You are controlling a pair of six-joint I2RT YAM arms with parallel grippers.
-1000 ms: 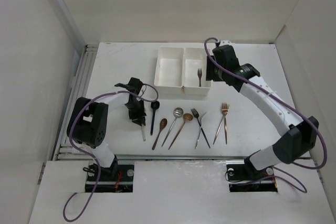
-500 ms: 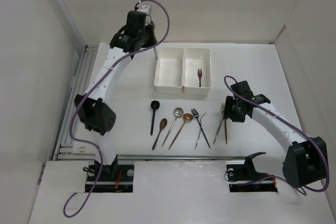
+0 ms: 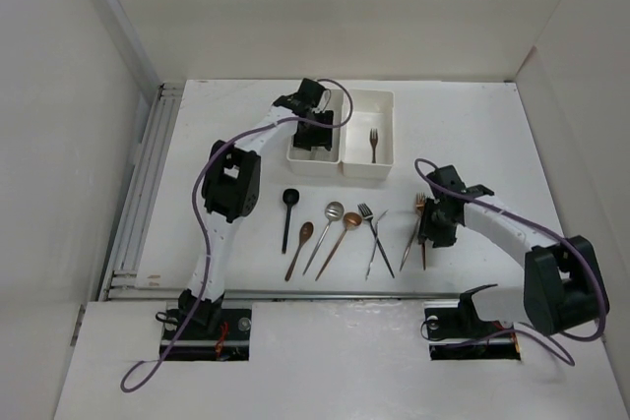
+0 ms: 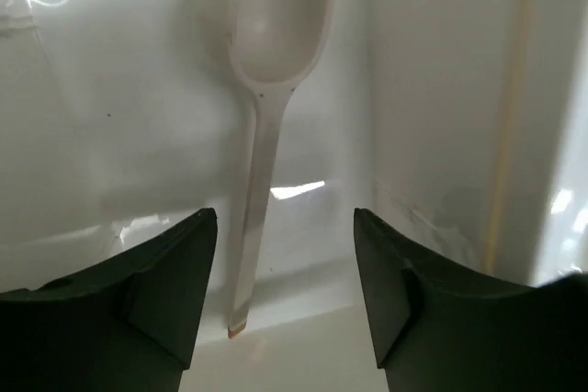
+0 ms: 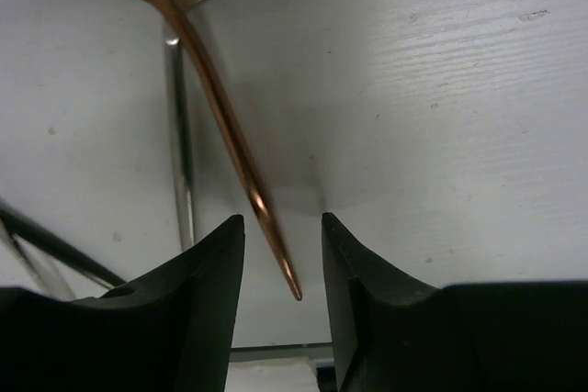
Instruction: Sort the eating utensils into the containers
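Observation:
The black spoon is next for my left gripper, which should go to it and close on the upper part of its handle (image 3: 288,216), just below the bowl of the spoon.
My left gripper (image 3: 317,141) is down in the left white bin (image 3: 298,150), open. A white spoon (image 4: 260,172) lies free on the bin floor between its jaws (image 4: 285,291). The right white bin (image 3: 386,117) holds one dark fork (image 3: 374,143). My right gripper (image 3: 426,236) is low over the table, open. Its jaws (image 5: 283,268) stand on either side of the handle end of a copper fork (image 5: 230,135), without touching it. A silver fork handle (image 5: 179,153) lies just to its left. Both forks show in the top view (image 3: 417,218).
A row of utensils lies on the table in front of the bins: a black spoon (image 3: 287,213), a brown spoon (image 3: 301,243), a silver spoon (image 3: 329,225), a copper spoon (image 3: 344,233) and two crossed forks (image 3: 373,235). White walls close in the table.
My left arm swung from high at the back left down into the left bin, and the white spoon now lies loose there. My right gripper slid nearer along the forks to the handle ends.

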